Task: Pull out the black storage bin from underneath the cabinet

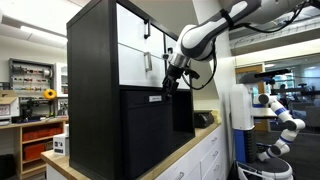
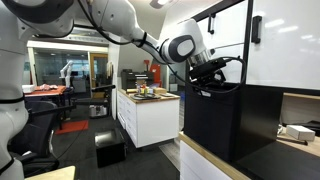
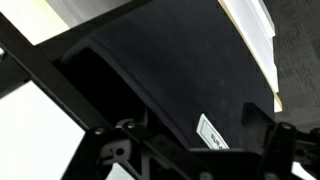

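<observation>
The black storage bin's top edge is loose between my gripper's spread fingers, so next I pinch that edge by the white tag (image 3: 211, 131) before I pull the bin out.
The black storage bin (image 1: 148, 135) sits in the bottom opening of the cabinet (image 1: 92, 70), a tall black unit with white fronts and thin black handles. Both show in both exterior views, the bin (image 2: 215, 125) below the cabinet's white front (image 2: 250, 40). A small white tag (image 1: 156, 98) marks the bin's top edge. My gripper (image 1: 170, 82) is at that top edge, right by the tag, and also shows from the side (image 2: 207, 75). In the wrist view the gripper (image 3: 195, 152) has its fingers spread apart, with the bin's dark front (image 3: 170, 70) and the tag (image 3: 212, 132) between them.
The cabinet stands on a wooden top over low white drawer cabinets (image 1: 200, 160). Another white cabinet with objects on top (image 2: 145, 110) stands farther back. A small black box (image 2: 110, 148) lies on the floor. A second robot arm (image 1: 280, 120) stands behind.
</observation>
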`<state>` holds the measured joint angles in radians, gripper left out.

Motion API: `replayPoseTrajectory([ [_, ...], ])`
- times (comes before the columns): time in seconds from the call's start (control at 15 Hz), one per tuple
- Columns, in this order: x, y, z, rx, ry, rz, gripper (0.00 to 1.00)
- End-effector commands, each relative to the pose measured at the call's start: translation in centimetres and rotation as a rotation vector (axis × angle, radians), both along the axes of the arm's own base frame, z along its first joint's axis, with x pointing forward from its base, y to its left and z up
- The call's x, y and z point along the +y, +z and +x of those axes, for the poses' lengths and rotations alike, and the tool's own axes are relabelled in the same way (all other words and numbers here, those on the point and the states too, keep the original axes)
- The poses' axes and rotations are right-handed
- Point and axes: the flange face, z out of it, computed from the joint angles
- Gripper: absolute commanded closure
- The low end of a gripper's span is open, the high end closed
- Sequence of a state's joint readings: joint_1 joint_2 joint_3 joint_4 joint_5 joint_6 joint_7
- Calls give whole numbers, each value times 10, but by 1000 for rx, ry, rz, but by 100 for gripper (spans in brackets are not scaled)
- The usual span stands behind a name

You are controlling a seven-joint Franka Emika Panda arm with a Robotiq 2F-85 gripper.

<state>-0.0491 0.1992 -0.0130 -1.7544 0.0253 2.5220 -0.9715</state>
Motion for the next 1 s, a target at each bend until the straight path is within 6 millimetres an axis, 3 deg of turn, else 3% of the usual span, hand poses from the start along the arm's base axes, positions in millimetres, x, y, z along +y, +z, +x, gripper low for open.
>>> replayPoseTrajectory([
  [0.0,-1,-1,-3,-29,51,-18,33],
  [0.07,0,-2,-2,-29,61,-26,41],
  [0.13,0,-2,-1,-29,70,-31,20],
  [0.2,1,-4,-1,-27,81,-39,9],
  [0.33,4,-6,1,-23,109,-53,1],
  [0.53,9,-9,4,-21,138,-68,0],
  [0.6,10,-12,5,-20,144,-69,25],
  [0.73,10,-17,5,-21,148,-67,29],
  [0.93,8,-18,3,-26,145,-55,50],
])
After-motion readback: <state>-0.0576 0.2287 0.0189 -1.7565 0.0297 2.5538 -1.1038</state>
